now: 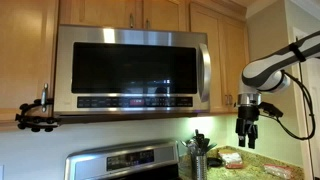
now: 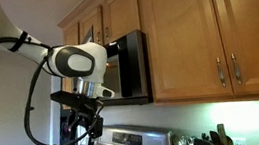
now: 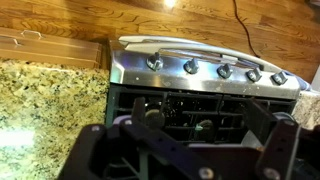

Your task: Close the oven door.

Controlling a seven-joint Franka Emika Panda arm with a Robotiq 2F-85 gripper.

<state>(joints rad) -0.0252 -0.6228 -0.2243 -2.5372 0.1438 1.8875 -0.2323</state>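
The robot's gripper will next move to the lower end [image 1: 204, 95] of the oven door's curved steel handle and push the door inward with its fingers shut.
The oven door [image 1: 130, 68] is the wide steel-framed microwave door with a dark glass window; its curved steel handle [image 1: 205, 70] is at the right edge. It stands slightly ajar from the microwave body. In an exterior view the microwave [image 2: 134, 67] shows from the side, and I cannot tell the door's angle there. My gripper [image 1: 247, 128] hangs pointing down, to the right of the door and below the handle, not touching it. It also shows in an exterior view [image 2: 84, 124]. In the wrist view the gripper [image 3: 190, 150] is open and empty above the stove.
The steel stove [image 3: 200, 65] with its row of knobs is below the gripper, and its control panel [image 1: 125, 160] is under the microwave. A granite counter [image 3: 45, 105] lies beside it. A utensil holder [image 1: 198, 155] stands on the counter. Wooden cabinets [image 2: 215, 31] flank the microwave.
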